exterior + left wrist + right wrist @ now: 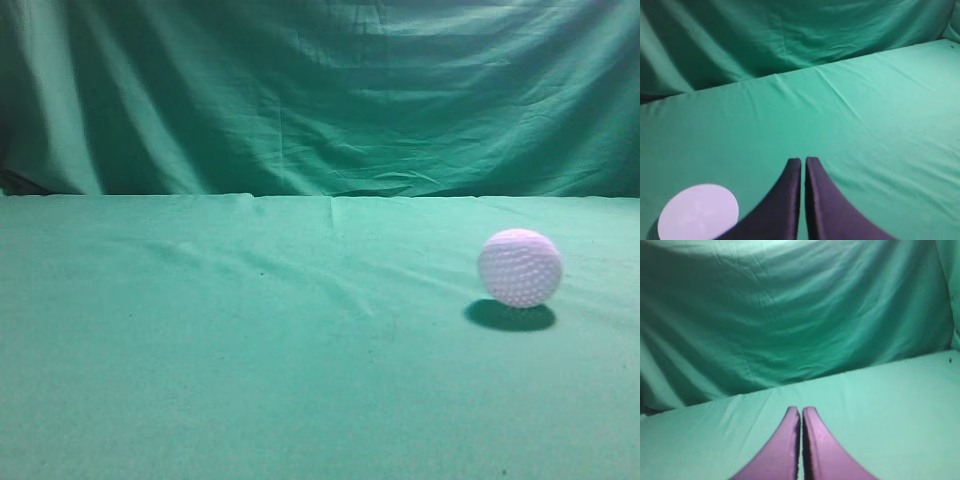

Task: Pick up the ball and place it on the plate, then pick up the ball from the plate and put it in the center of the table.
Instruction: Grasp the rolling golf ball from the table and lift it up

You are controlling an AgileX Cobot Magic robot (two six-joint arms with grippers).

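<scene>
Next, I lower my right gripper to the dimpled ball and close it around the ball's middle [520,268], with its fingers on opposite sides.
The ball [519,267], white and dimpled, rests on the teal-green table [250,350] at the right in the exterior view. No gripper shows in that view. In the left wrist view the ball lies on the table at the lower left, just left of my left gripper [803,161], which is shut and empty. In the right wrist view my right gripper [801,410] is shut and empty above bare cloth [890,405]. The ball is out of view in the right wrist view.
A darker green curtain [320,90] with folds hangs behind the table's far edge, also in the left wrist view [740,35] and the right wrist view [790,315]. The cloth is slightly wrinkled.
</scene>
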